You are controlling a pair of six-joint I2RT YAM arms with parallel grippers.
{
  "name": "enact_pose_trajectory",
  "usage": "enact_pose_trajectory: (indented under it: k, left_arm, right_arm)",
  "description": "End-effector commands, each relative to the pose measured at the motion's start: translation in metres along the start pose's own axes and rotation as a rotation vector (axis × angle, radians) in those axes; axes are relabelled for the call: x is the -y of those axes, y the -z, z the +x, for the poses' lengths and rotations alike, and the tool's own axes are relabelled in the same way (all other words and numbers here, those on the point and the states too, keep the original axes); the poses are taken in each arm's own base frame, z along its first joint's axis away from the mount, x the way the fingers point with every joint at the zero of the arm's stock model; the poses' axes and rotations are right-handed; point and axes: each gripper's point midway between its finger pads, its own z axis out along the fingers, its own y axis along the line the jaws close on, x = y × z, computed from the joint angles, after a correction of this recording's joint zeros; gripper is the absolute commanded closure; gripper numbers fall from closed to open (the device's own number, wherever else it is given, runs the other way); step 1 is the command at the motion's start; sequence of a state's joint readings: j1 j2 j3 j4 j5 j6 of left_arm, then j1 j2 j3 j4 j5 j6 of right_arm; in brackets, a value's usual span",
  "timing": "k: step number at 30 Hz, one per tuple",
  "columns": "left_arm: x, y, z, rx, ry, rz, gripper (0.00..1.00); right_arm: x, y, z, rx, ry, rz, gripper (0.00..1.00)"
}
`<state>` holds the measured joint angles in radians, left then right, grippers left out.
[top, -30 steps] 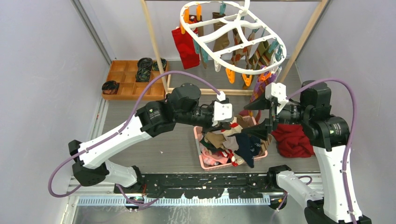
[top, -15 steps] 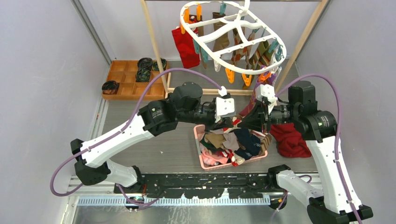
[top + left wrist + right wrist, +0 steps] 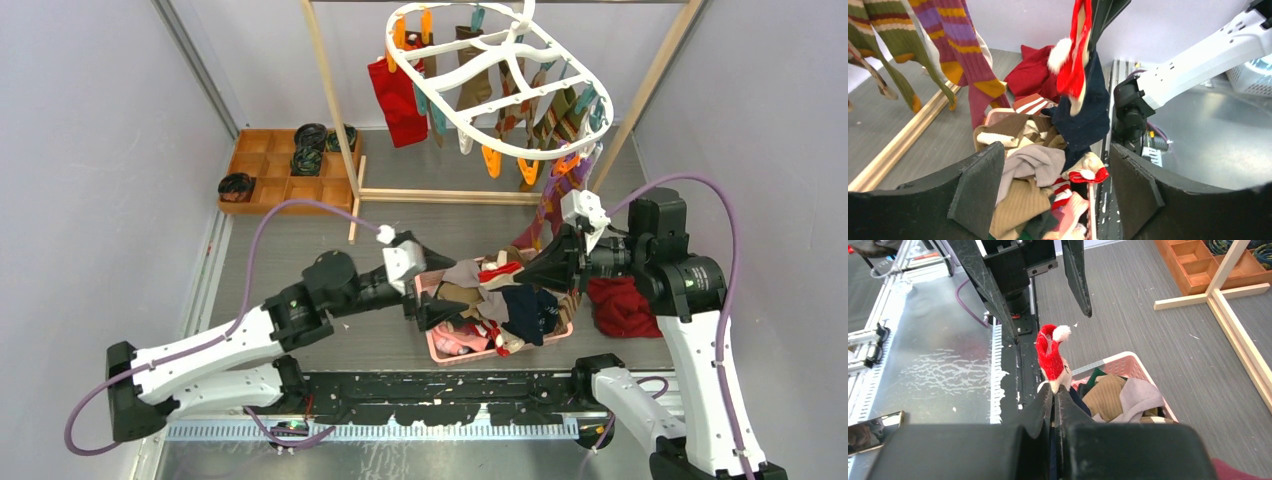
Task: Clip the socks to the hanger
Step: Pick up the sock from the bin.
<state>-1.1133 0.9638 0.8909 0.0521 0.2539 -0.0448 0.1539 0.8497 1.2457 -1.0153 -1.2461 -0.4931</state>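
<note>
Next, my left gripper takes the navy sock with the red top first, as my right gripper holds it below its pompom end, so that my right gripper can then grip the sock's loose end [image 3: 1050, 352].
My right gripper [image 3: 1054, 390] is shut on a navy sock [image 3: 1049, 354] with a red top and a white pompom, held up above the pink basket [image 3: 437, 349]. The sock's navy part [image 3: 1083, 117] hangs from the grip. My left gripper [image 3: 1055, 150] stands open, low over the left side of the basket, with nothing between its fingers [image 3: 979, 186]; it faces the held sock from a short way off. Loose socks [image 3: 1020, 167] in tan, grey and red stripes are heaped in the basket. The white oval hanger [image 3: 500, 75] hangs at the back with several socks [image 3: 472, 80] clipped to it.
A red cloth [image 3: 624, 306] lies right of the basket, under the right arm. A striped sock [image 3: 552, 200] dangles from the hanger's near end. The wooden rack's post [image 3: 330, 100] and base rail [image 3: 450, 196] stand behind. A wooden tray [image 3: 262, 170] with black rolls sits back left.
The left gripper opened, let go of the sock and drew back down to the basket's left side. The right gripper closed on the navy sock with the red top and now holds it alone.
</note>
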Motion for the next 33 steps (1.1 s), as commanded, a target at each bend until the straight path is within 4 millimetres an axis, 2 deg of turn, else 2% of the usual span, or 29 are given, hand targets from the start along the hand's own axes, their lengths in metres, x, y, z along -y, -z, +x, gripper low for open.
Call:
enact_pose_trajectory:
  k: [1,3,7,14,20,25,30,33]
  left_arm:
    - [-0.003,0.02,-0.042,0.37,0.07,-0.052,0.2]
    - [-0.002,0.021,-0.037,0.406,0.084,-0.048,0.18]
    - [-0.002,0.005,-0.034,0.436,0.125,-0.02,0.18]
    - [0.0,-0.021,-0.045,0.52,0.182,0.042,0.25]
    - [0.003,-0.026,-0.051,0.543,0.207,0.067,0.35]
    - [0.003,-0.025,-0.058,0.568,0.215,0.078,0.38]
    - [0.005,-0.028,-0.061,0.572,0.219,0.091,0.5]
    - [0.006,-0.03,-0.061,0.568,0.217,0.1,0.63]
  right_arm:
    - [-0.007,0.0,-0.013,0.082,-0.033,-0.074,0.99]
    - [-0.004,0.0,-0.015,0.099,-0.054,-0.089,0.99]
    - [0.0,0.001,-0.014,0.104,-0.078,-0.082,0.99]
    - [0.002,0.001,-0.011,0.113,-0.098,-0.076,0.99]
    - [0.004,0.0,-0.011,0.114,-0.101,-0.078,0.99]
    - [0.006,0.0,-0.009,0.115,-0.109,-0.076,0.99]
    - [0.007,-0.001,-0.009,0.115,-0.111,-0.075,0.98]
    - [0.007,-0.001,-0.009,0.115,-0.114,-0.075,0.98]
